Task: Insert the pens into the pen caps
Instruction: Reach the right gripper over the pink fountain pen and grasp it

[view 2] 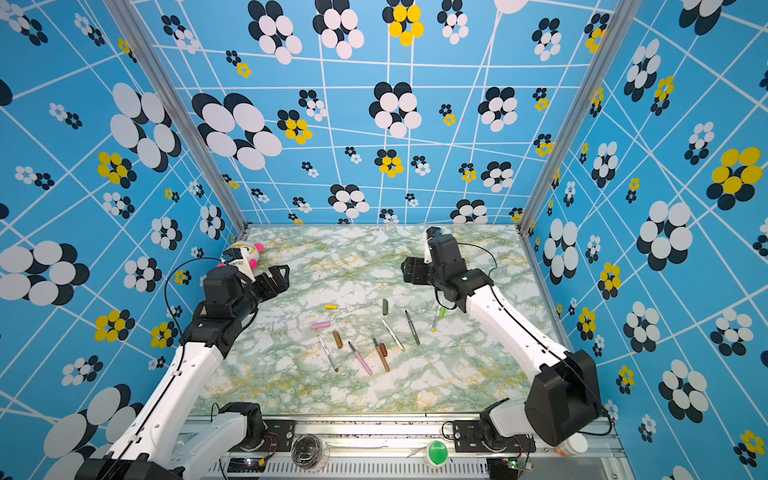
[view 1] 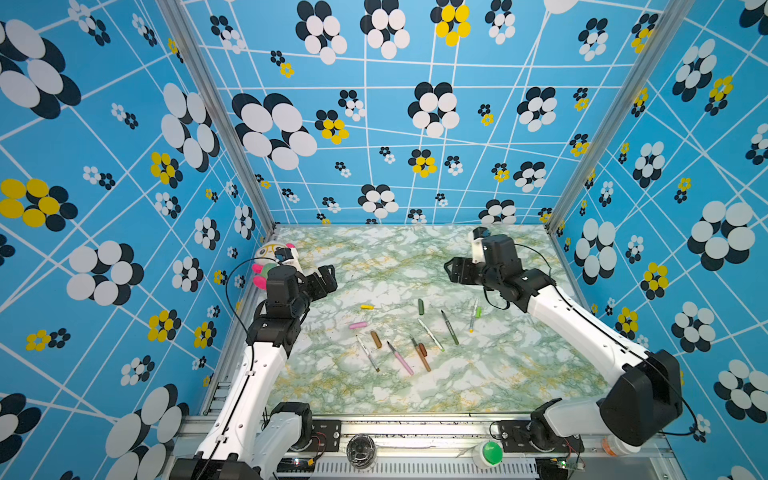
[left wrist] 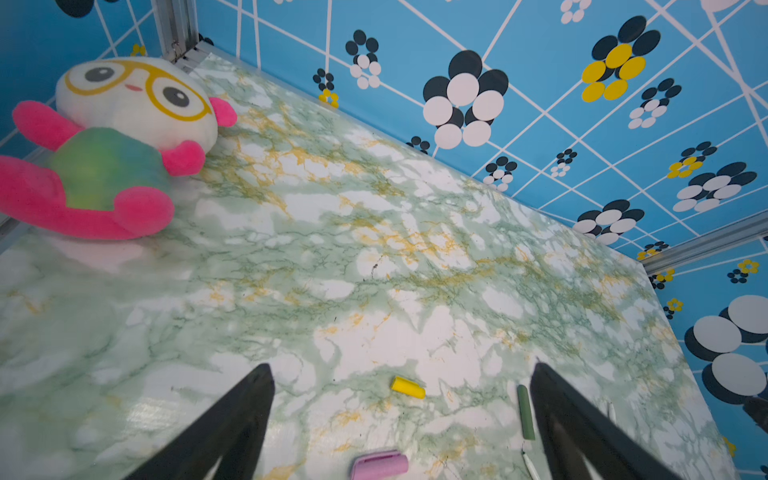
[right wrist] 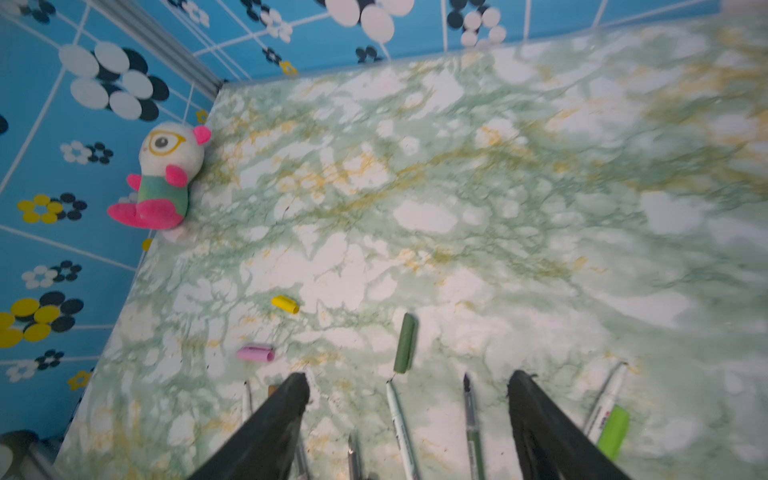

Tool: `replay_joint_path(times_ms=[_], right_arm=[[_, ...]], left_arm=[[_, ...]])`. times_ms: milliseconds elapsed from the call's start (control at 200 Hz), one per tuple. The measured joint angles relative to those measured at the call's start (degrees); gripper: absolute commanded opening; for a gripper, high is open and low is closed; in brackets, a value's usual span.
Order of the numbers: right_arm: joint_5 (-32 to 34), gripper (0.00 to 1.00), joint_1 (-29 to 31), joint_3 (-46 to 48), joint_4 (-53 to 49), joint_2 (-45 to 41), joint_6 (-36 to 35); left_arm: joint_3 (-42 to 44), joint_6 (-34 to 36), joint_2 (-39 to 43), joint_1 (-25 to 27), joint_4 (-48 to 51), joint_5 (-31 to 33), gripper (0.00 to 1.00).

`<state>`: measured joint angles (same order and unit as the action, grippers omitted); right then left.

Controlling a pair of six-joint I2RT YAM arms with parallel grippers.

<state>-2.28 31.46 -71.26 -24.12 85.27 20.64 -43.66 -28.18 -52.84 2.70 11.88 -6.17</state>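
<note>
Next, I move my right gripper to the pink pen on the table and close it on the pen, so that my left gripper can later take it by its pink body (view 1: 403, 362).
Several pens lie loose on the marble table, among them a pink pen (view 1: 401, 358), a brown pen (view 1: 421, 354) and a dark green pen (view 1: 450, 327). Scattered pen caps lie round them: yellow cap (view 1: 367, 307) (left wrist: 408, 387), pink cap (view 1: 358, 325), brown cap (view 1: 376, 339), dark green cap (view 1: 421, 306) (right wrist: 405, 343), lime cap (view 1: 478, 311). My left gripper (view 1: 330, 276) (left wrist: 402, 365) hovers open at the back left of them, holding nothing. My right gripper (view 1: 451, 270) (right wrist: 409, 375) hangs open at the back right, also holding nothing.
A plush toy (view 1: 272, 257) with pink limbs lies in the back left corner, just behind the left arm. Patterned blue walls close in three sides. A white jar with a green lid (view 1: 491, 453) and a clear jar (view 1: 360, 449) sit on the front rail.
</note>
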Motion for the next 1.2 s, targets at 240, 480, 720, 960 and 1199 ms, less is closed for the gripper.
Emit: replay_joint_path(times_ms=[240, 480, 720, 960, 1199], right_arm=[[0.02, 0.62, 14.01, -2.8, -9.22, 9.01, -6.58], [-0.63, 0.55, 24.59, -0.5, -9.2, 11.45, -10.34], [-0.66, 0.49, 27.3, -0.48, -6.34, 18.71, -12.13], [0.26, 0.42, 27.3, -2.6, -5.81, 24.79, -12.98], [1.25, 0.33, 27.3, -4.33, -5.55, 26.73, -13.6]], left_arm=[[4.87, -3.93, 6.56, 0.44, 3.89, -0.72, 0.96], [6.23, -5.29, 9.18, 0.44, 4.46, 0.2, 0.96], [6.58, -5.51, 9.29, 0.44, 4.46, 1.01, 0.96], [6.91, -5.68, 10.97, 0.44, 4.5, 1.66, 0.96], [7.54, -5.73, 11.19, 0.44, 4.46, 2.1, 0.96]])
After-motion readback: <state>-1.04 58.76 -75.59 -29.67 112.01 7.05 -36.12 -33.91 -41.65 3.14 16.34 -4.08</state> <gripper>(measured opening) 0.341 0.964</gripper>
